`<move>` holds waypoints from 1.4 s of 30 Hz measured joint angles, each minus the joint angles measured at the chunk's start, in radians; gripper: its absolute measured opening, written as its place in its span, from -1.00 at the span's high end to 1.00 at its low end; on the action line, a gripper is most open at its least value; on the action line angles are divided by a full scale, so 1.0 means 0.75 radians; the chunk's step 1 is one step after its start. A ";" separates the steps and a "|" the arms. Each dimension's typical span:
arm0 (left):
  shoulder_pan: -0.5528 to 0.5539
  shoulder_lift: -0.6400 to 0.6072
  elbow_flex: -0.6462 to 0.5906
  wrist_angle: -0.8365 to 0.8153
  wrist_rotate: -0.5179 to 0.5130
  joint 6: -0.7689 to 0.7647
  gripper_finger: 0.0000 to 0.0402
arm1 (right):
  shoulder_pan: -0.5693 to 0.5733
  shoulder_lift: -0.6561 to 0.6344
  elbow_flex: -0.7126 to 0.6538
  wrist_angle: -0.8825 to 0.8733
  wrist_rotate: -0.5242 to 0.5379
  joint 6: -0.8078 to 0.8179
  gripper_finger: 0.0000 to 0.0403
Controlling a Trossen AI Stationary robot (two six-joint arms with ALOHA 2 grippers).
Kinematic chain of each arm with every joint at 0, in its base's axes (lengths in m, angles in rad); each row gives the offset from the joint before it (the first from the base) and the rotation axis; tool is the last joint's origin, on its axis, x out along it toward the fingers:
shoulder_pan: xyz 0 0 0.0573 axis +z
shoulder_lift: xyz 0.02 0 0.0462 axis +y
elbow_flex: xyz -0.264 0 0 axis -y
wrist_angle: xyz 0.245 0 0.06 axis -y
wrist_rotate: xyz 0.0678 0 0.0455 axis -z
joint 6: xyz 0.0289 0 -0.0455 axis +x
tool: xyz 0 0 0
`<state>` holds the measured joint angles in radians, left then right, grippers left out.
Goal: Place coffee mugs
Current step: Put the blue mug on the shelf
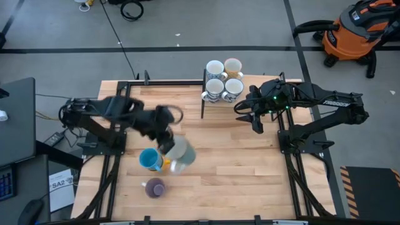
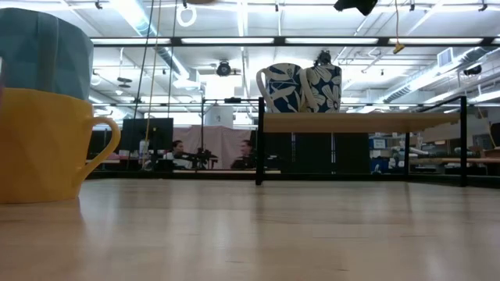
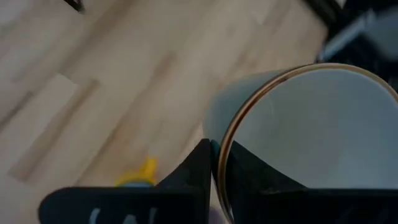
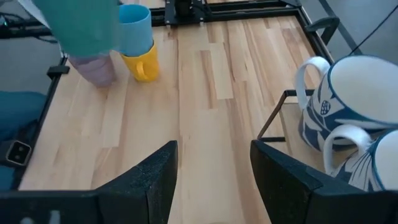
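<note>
Next, my left gripper releases the pale mug on the bare wood (image 1: 220, 137) just before the white mugs.
My left gripper (image 1: 167, 140) is over the middle of the table, shut on a pale grey-green mug (image 1: 181, 153) with a brown rim (image 3: 292, 74). Close beside it, a bright blue mug (image 1: 149, 159) sits stacked in a yellow mug (image 2: 43, 144), which rests on the table. A purple mug (image 1: 154, 187) stands nearer the near edge. Several white mugs with dark blue patterns (image 1: 223, 78) stand on a raised shelf (image 2: 359, 121) at the far edge. My right gripper (image 1: 256, 125) waits open beside that shelf, touching nothing (image 4: 214, 155). My left gripper holds the pale mug by its wall at the rim (image 3: 225, 146), one finger (image 3: 249, 171) inside the mug and the other (image 3: 189, 177) outside. In the right wrist view the mug (image 4: 81, 25) looks lifted above the stacked mugs, mouth turned away from the camera, its outside showing.
The shelf has a black metal frame (image 4: 273, 118) that stands up from the table near its far edge. Bare wood lies between the shelf and the stacked mugs (image 4: 140, 43). People sit at desks in the room beyond the table (image 2: 176, 148).
</note>
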<state>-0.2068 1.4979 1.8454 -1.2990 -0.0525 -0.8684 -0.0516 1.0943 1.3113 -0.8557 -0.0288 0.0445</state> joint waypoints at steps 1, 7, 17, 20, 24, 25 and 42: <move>0.035 0.003 0.000 0.014 -0.001 -0.002 0.81 | 0.000 -0.002 0.000 -0.005 0.000 0.013 -0.03; 0.219 0.100 0.000 0.046 0.000 -0.056 0.81 | 0.000 -0.012 -0.001 -0.047 0.000 0.026 -0.03; 0.354 0.415 -0.001 0.204 0.114 -0.035 0.81 | 0.000 -0.012 -0.001 -0.251 -0.018 0.102 -0.03; 0.369 0.515 -0.001 0.302 0.174 -0.021 0.81 | 0.000 -0.012 -0.001 -0.327 -0.015 0.102 -0.03; 0.385 0.622 -0.001 0.417 0.249 -0.030 0.81 | 0.000 -0.012 -0.001 -0.375 0.003 0.102 -0.03; 0.389 0.642 -0.001 0.442 0.257 -0.048 0.81 | 0.000 -0.012 -0.001 -0.378 0.003 0.102 -0.03; 0.380 0.764 -0.002 0.597 0.098 -0.399 0.81 | 0.000 -0.012 -0.001 -0.382 0.003 0.102 -0.03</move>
<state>0.0784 2.0712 1.8439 -0.8511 0.0208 -1.1674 -0.0517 1.0851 1.3109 -1.1419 -0.0265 0.1211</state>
